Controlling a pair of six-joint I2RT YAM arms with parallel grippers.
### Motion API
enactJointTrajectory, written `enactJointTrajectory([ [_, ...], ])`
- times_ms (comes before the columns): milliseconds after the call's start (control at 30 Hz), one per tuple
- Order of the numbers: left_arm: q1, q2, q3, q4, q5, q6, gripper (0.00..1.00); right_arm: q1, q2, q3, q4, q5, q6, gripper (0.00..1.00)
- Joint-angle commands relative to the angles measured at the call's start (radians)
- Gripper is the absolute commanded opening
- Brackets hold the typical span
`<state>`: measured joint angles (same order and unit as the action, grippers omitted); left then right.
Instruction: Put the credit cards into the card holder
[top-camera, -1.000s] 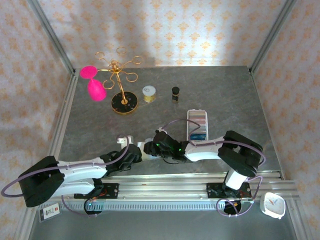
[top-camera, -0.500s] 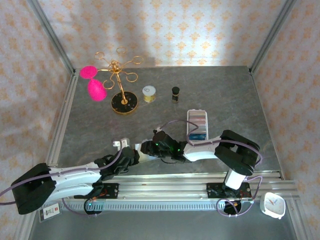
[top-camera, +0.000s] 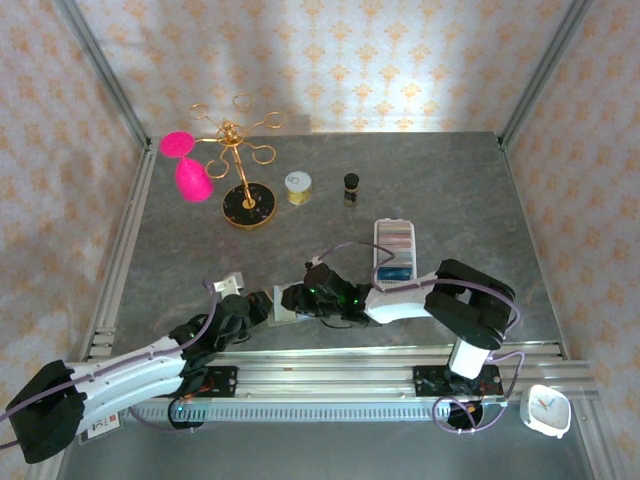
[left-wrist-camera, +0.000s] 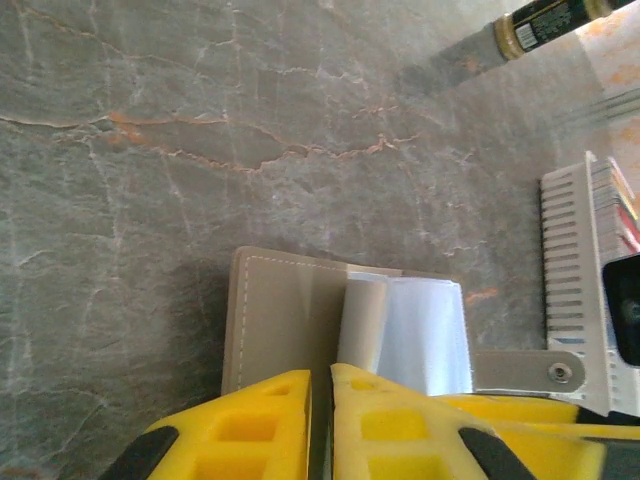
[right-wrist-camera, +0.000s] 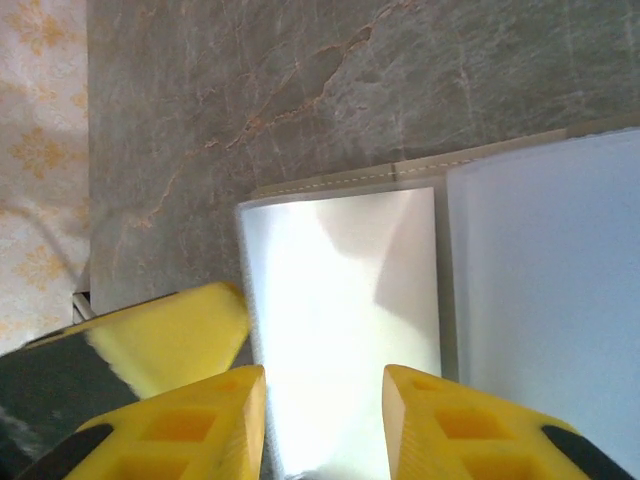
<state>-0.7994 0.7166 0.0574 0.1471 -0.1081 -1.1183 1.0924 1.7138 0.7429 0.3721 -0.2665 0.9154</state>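
The cover has my left gripper on it close to the clear sleeves, so the gripper should open and grab the cover's outer edge (left-wrist-camera: 234, 325) to tip the cover up.
The card holder (top-camera: 282, 309) lies open near the table's front edge, between my two grippers. In the left wrist view its grey-beige cover (left-wrist-camera: 280, 320) is on the left, with clear bluish sleeves (left-wrist-camera: 420, 335) and a snap tab (left-wrist-camera: 530, 371) to the right. My left gripper (left-wrist-camera: 321, 405) sits at the cover's near edge, its jaws barely apart. My right gripper (right-wrist-camera: 325, 425) is open. A whitish credit card (right-wrist-camera: 340, 300), washed out by glare, lies between and under its fingers on the holder's page. The left gripper's finger (right-wrist-camera: 170, 335) shows beside that card.
A long white perforated tray (top-camera: 393, 248) stands just right of the holder. Farther back are a small dark bottle (top-camera: 351, 186), a pale spool (top-camera: 298, 185) and a gold stand (top-camera: 245, 200) with pink pieces (top-camera: 190, 178). A small white camera mount sits on the left gripper.
My left arm has risen a little and swung leftward, and its jaws have parted to a thin slit. The right gripper has crept slightly left over the holder.
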Motion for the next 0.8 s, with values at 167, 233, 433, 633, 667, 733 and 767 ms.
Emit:
enactJointTrajectory([
  [167, 0.013, -0.006, -0.004, -0.016, 0.021, 0.015, 0.16, 0.024, -0.15, -0.024, -0.234, 0.236, -0.057, 0.52],
  [233, 0.014, -0.001, -0.004, -0.031, 0.021, 0.021, 0.19, 0.024, -0.149, -0.024, -0.28, 0.259, -0.061, 0.53],
  [433, 0.014, -0.002, -0.004, -0.067, 0.007, 0.033, 0.3, 0.024, -0.105, -0.02, -0.305, 0.249, -0.055, 0.54],
  [633, 0.013, 0.013, -0.024, -0.044, 0.027, 0.04, 0.32, 0.029, -0.061, -0.011, -0.289, 0.211, -0.059, 0.55],
  [667, 0.014, 0.015, -0.029, -0.04, 0.03, 0.04, 0.32, 0.031, -0.055, -0.008, -0.289, 0.207, -0.061, 0.55],
  [733, 0.014, 0.02, -0.038, -0.024, 0.036, 0.037, 0.3, 0.033, -0.047, -0.003, -0.284, 0.201, -0.059, 0.55],
  [767, 0.013, 0.024, -0.041, -0.017, 0.039, 0.038, 0.29, 0.034, -0.043, 0.0, -0.279, 0.197, -0.059, 0.56],
])
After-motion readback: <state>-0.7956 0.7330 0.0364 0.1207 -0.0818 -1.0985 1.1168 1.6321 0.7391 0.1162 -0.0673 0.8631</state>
